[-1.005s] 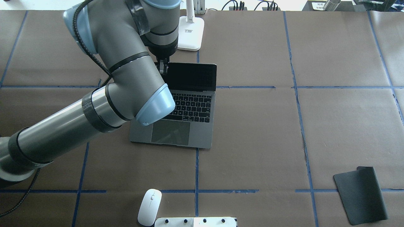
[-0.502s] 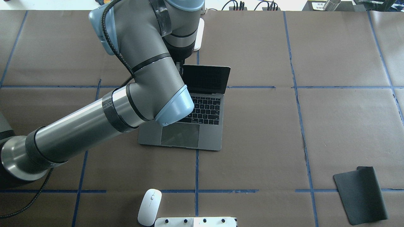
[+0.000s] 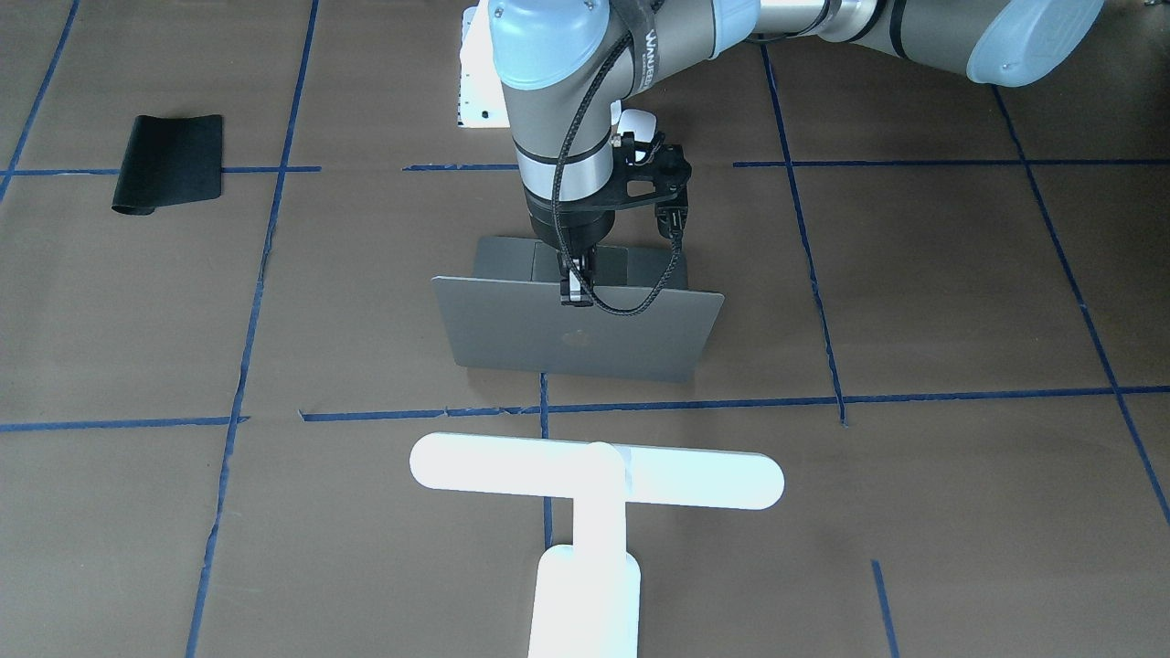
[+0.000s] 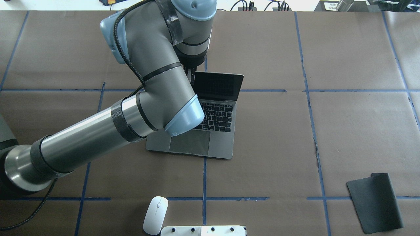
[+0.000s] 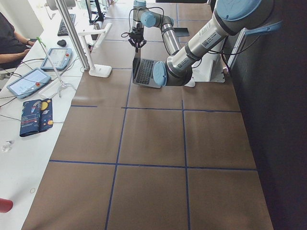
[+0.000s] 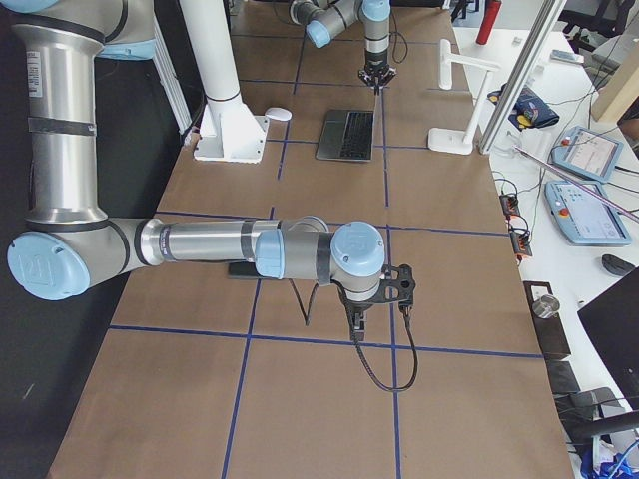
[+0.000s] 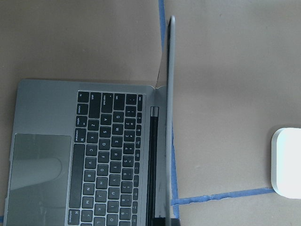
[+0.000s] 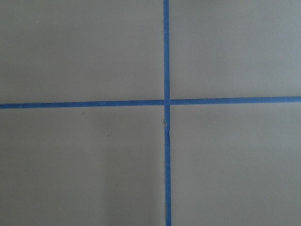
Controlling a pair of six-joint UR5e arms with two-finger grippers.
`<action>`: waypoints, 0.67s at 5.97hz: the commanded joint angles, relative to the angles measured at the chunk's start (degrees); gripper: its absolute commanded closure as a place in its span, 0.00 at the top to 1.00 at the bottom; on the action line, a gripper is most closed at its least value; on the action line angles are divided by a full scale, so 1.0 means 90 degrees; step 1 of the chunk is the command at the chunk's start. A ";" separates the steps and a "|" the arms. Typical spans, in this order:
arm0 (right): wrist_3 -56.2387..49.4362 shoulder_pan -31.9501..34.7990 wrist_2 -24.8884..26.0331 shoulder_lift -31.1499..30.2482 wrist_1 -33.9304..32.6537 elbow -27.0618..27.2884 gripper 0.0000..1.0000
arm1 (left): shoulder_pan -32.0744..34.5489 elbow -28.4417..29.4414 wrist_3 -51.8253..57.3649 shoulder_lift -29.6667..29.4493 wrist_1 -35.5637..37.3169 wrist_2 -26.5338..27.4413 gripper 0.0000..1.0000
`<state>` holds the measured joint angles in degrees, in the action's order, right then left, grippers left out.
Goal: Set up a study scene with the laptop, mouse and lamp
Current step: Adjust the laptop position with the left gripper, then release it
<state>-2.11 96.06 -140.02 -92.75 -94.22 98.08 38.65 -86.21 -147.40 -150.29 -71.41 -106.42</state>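
Note:
The laptop (image 3: 579, 356) (image 7: 153, 214) is beside the blue tape line, facing away from the lamp. Next, my left gripper lets go of the laptop there.
The laptop (image 4: 220, 139) stands open at the table's middle, its grey lid (image 3: 576, 338) upright and its keys in the left wrist view (image 7: 108, 150). My left gripper (image 3: 574, 289) is shut on the lid's top edge, near the middle of that edge. The white mouse (image 4: 155, 215) lies at the near edge, apart from the laptop. The white T-shaped lamp (image 3: 594, 471) stands beyond the laptop; my arm hides it in the overhead view. My right gripper (image 6: 356, 321) hovers over bare paper far off; I cannot tell if it is open or shut.
A black mat (image 4: 374, 203) lies at the near right. A white pedestal with bolt holes (image 4: 203, 230) sits beside the mouse. The lamp's base (image 7: 287, 162) lies a short way behind the lid. Blue tape lines cross the brown paper.
My left arm has moved to the right and the laptop has slid right with it. The arm now hides the lamp's base in the overhead view. The mouse and mat have not moved.

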 commanded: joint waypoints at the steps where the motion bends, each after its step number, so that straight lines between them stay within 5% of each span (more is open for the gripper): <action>1: 0.0000 0.0000 0.0001 0.0003 0.0000 -0.0009 1.00 | -0.0007 0.0116 -0.0086 -0.0030 -0.0044 0.0007 0.03; 4: -0.0010 0.0000 0.0001 0.0003 0.0000 -0.0019 1.00 | 0.0023 0.0495 -0.0485 -0.0040 -0.0423 0.0153 0.03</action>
<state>-2.14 96.06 -140.03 -92.72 -94.22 97.96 38.80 -83.12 -150.27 -150.63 -74.07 -105.81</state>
